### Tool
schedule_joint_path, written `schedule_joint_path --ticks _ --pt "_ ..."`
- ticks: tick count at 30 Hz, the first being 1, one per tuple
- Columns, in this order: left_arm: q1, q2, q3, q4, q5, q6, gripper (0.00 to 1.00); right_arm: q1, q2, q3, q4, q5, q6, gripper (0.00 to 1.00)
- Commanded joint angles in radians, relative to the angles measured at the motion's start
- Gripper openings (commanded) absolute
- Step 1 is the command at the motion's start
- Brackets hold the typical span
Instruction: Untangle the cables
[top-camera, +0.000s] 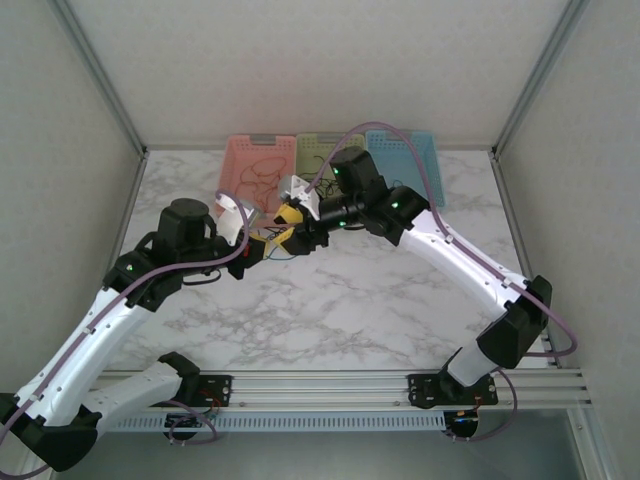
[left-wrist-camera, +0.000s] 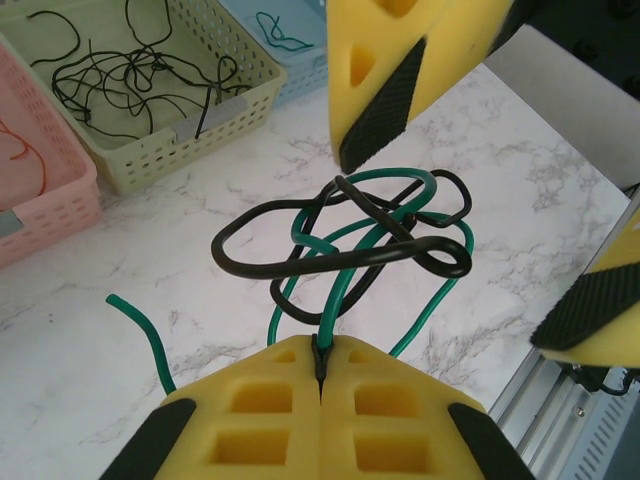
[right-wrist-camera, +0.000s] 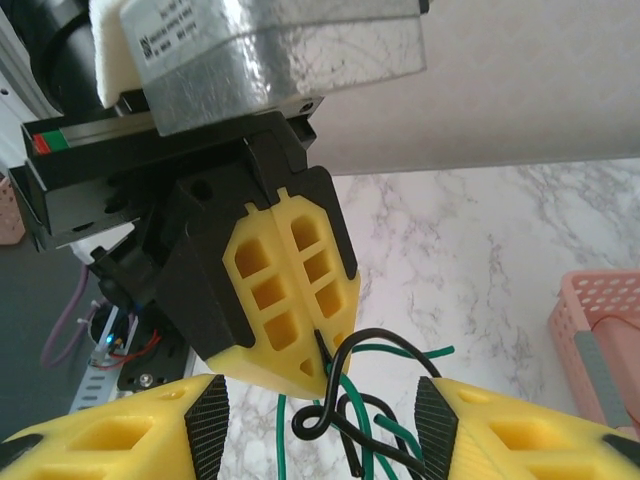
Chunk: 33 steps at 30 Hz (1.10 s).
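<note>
My right gripper needs to close on the black loop (right-wrist-camera: 372, 334) and pull it clear, because the black cable loops over the green cable that my left gripper holds.
A tangle of a green cable (left-wrist-camera: 343, 285) and a black cable (left-wrist-camera: 452, 266) hangs well above the marble table (top-camera: 330, 300). My left gripper (left-wrist-camera: 322, 352) is shut on the green cable where it leaves the knot. My right gripper (right-wrist-camera: 325, 430) is open, one finger on each side of the tangle (right-wrist-camera: 385, 338), touching nothing. In the top view both grippers meet at the table's middle back, the left gripper (top-camera: 262, 244) facing the right gripper (top-camera: 291, 224). More black cables lie in the green basket (left-wrist-camera: 225, 95), a teal one in the blue basket (left-wrist-camera: 300, 75), and a red one in the pink basket (left-wrist-camera: 55, 200).
The pink basket (top-camera: 258, 168), green basket (top-camera: 312, 150) and blue basket (top-camera: 405, 152) stand in a row against the back wall. An aluminium rail (top-camera: 330, 385) runs along the near table edge. Bare marble lies in front of the grippers.
</note>
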<state>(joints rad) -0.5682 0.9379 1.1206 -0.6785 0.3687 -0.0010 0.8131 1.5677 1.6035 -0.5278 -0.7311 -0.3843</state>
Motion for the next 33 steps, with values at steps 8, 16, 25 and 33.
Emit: schedule_joint_path --ticks 8,16,25,33 --pt "-0.007 -0.006 0.028 -0.015 0.002 0.015 0.00 0.028 0.049 0.071 -0.036 0.033 -0.023 0.51" --pt "-0.007 -0.011 0.018 -0.013 0.006 0.019 0.00 0.029 0.060 0.090 -0.040 0.052 -0.019 0.23" --pt "-0.007 -0.016 0.018 -0.014 0.009 0.020 0.00 0.030 0.069 0.092 -0.047 0.056 -0.011 0.44" --pt "-0.007 -0.015 0.016 -0.015 0.009 0.021 0.00 0.037 0.070 0.095 -0.041 0.058 -0.019 0.09"
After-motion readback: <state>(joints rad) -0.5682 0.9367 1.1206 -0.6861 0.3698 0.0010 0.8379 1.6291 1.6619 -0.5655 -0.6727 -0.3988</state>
